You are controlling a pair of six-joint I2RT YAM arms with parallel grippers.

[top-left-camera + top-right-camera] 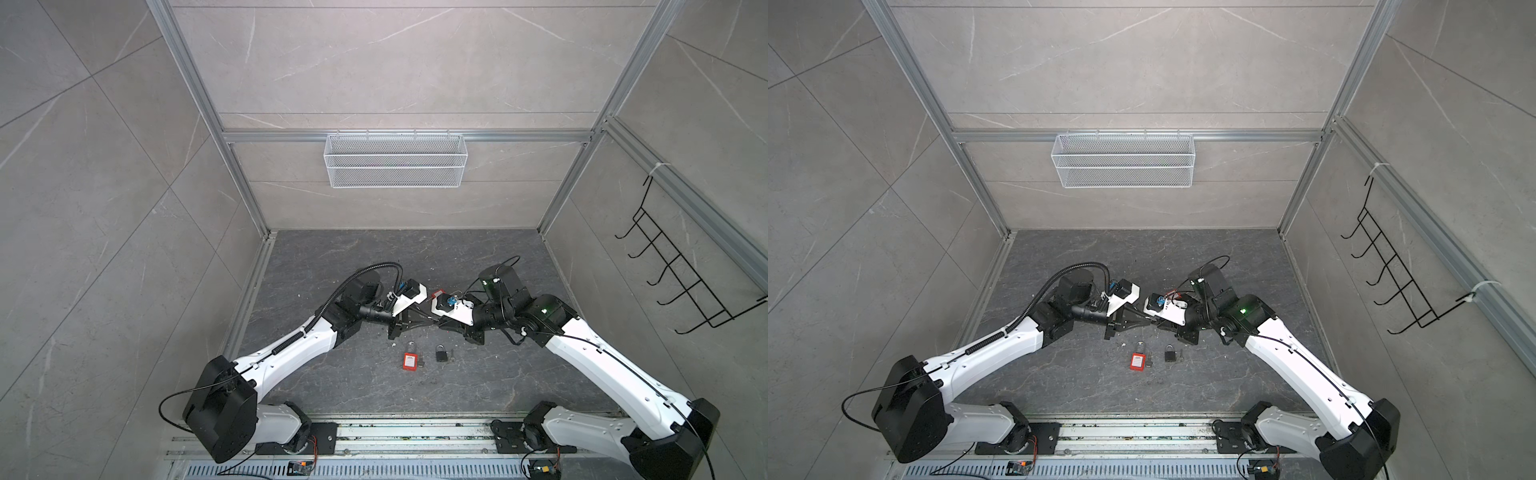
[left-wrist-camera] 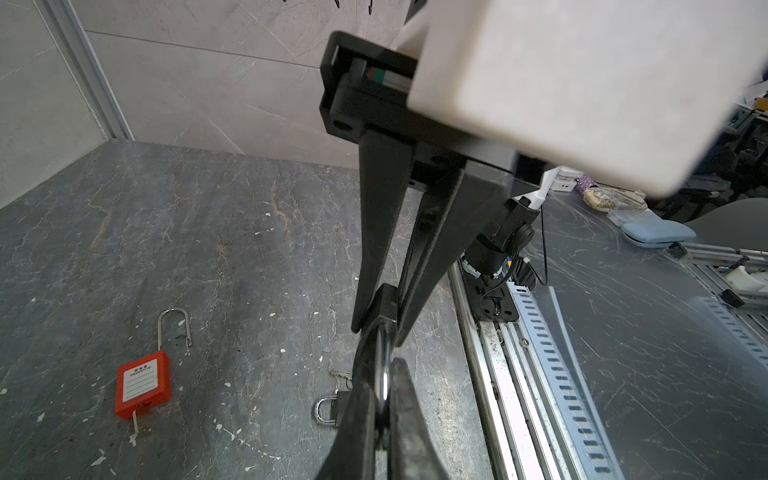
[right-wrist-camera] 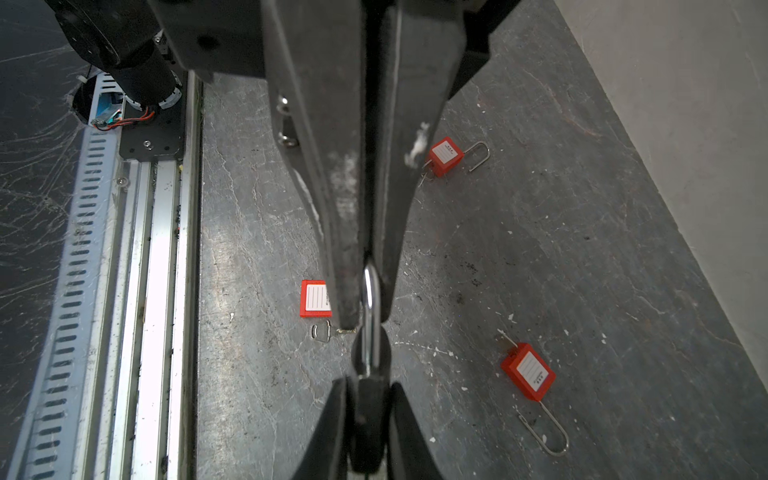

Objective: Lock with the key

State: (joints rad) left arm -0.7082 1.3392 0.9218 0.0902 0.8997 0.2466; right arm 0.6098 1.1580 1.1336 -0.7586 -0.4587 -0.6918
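Note:
The black padlock slants at my left fingertips; I will open them, straighten the padlock with my right gripper, then grip the shackle nearer its end [image 2: 383,422].
Between the two grippers a small black padlock hangs above the floor. My left gripper [image 2: 384,361] is shut on its silver shackle [image 2: 385,376]. My right gripper [image 3: 370,384] is shut on its black body [image 3: 370,415], with the shackle [image 3: 370,311] reaching away to the left fingers [image 3: 345,232]. In a top view the left gripper [image 1: 427,318] and right gripper [image 1: 441,323] meet tip to tip at mid-floor. A key [image 1: 452,355] lies beside a second black padlock [image 1: 441,353] on the floor. Another key [image 3: 322,331] lies by a red padlock [image 3: 313,299].
Red padlocks with open shackles lie on the floor [image 3: 446,156] [image 3: 528,372] [image 2: 143,384]. The floor-lying black padlock [image 2: 328,409] is partly hidden behind my left finger. The base rail [image 1: 395,434] runs along the front, a wire basket [image 1: 395,160] hangs on the back wall, and a hook rack [image 1: 685,266] on the right wall.

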